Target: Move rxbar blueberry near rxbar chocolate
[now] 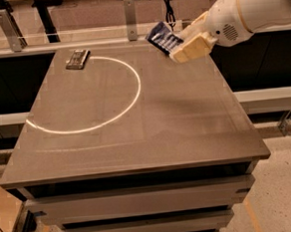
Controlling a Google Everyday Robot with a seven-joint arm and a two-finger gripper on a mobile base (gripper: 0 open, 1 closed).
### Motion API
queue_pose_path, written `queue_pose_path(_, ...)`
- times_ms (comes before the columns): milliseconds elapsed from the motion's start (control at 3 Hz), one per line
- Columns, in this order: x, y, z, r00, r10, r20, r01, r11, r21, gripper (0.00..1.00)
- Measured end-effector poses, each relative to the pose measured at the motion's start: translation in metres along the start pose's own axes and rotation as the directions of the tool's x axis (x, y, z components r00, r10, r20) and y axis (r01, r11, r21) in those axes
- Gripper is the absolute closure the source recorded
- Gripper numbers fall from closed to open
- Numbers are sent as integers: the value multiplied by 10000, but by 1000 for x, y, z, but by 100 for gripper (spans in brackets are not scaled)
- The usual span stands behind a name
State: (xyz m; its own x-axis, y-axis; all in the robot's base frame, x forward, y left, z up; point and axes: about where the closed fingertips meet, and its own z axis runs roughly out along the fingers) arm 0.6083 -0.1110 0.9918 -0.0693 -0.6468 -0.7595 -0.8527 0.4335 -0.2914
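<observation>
The gripper will release the rxbar blueberry beside the rxbar chocolate, at the table's far edge (90,50) behind the white arc's tip.
The rxbar blueberry (163,38), a navy-blue wrapper with white text, hangs in the air above the table's far right part. My gripper (180,44) is shut on it, with the bar sticking out to the left of the cream fingers (193,48). The white arm (248,8) comes in from the upper right. The rxbar chocolate (77,59), a dark blackish-brown bar, lies flat near the table's far left corner, well apart from the gripper.
The grey table (137,138) carries a bright white arc (129,96) of light across its left half. A rail with metal posts (129,12) runs behind the far edge. The floor drops away at the front and right edges.
</observation>
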Motion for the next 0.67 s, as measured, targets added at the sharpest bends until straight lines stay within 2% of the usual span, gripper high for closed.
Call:
queue_pose_path(333, -22, -17, 50, 9929, 759, 916, -782, 9967, 220, 100)
queue_pose_path(667, -48, -28, 108, 9736, 1316, 1868, -1356, 9907, 90, 100)
